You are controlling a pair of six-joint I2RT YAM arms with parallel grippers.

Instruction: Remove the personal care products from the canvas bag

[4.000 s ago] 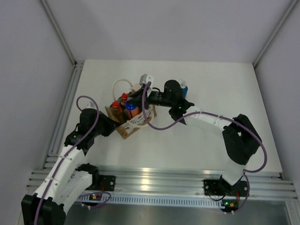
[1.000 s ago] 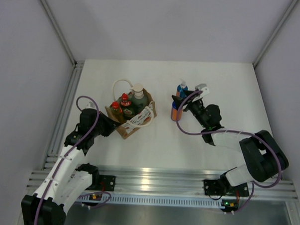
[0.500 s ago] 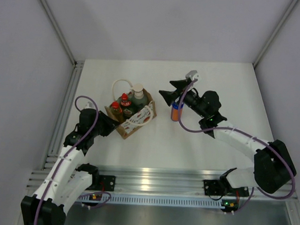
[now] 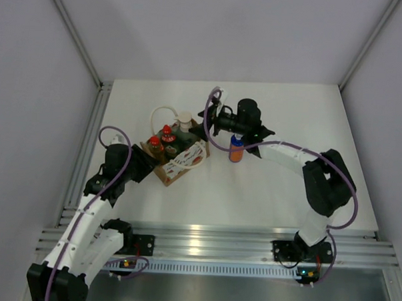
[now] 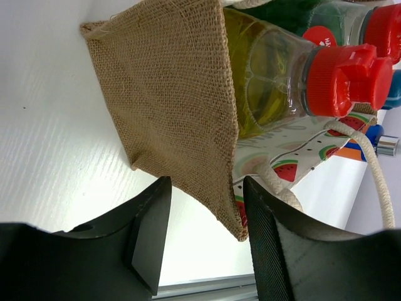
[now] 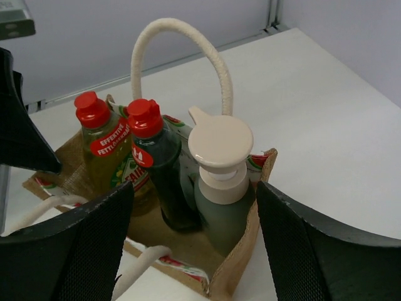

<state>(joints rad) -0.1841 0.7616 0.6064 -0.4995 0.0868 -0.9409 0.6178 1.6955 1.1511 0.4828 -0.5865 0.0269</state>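
Observation:
The fingers of my right gripper should close on the pump bottle's neck (image 4: 185, 125) (image 6: 223, 185), just below its cream pump head, next to the dark green bottle.
The canvas bag (image 4: 177, 164) stands left of the table's middle. It holds three cleaning products: a yellow-green bottle (image 6: 106, 157), a dark green one (image 6: 166, 169), both red-capped, and a grey-green pump bottle (image 6: 219, 188). An orange bottle with a blue cap (image 4: 236, 151) stands on the table to the bag's right. My right gripper (image 4: 206, 120) is open, hovering at the bag's far right side with the pump bottle framed between its fingers, apart from it. My left gripper (image 5: 205, 188) is open at the bag's near left corner; the burlap corner (image 5: 169, 94) lies between the jaws, unpinched.
One white rope handle (image 6: 182, 31) arches up over the bottles; the other (image 4: 187, 162) droops over the printed panel. An aluminium rail (image 4: 88, 139) runs along the table's left edge and another (image 4: 217, 239) along the front. Grey walls close in both sides.
My right gripper left the orange bottle standing and swung left to the bag, opening wider. The left gripper's jaws opened at the bag's corner. The bag stayed put.

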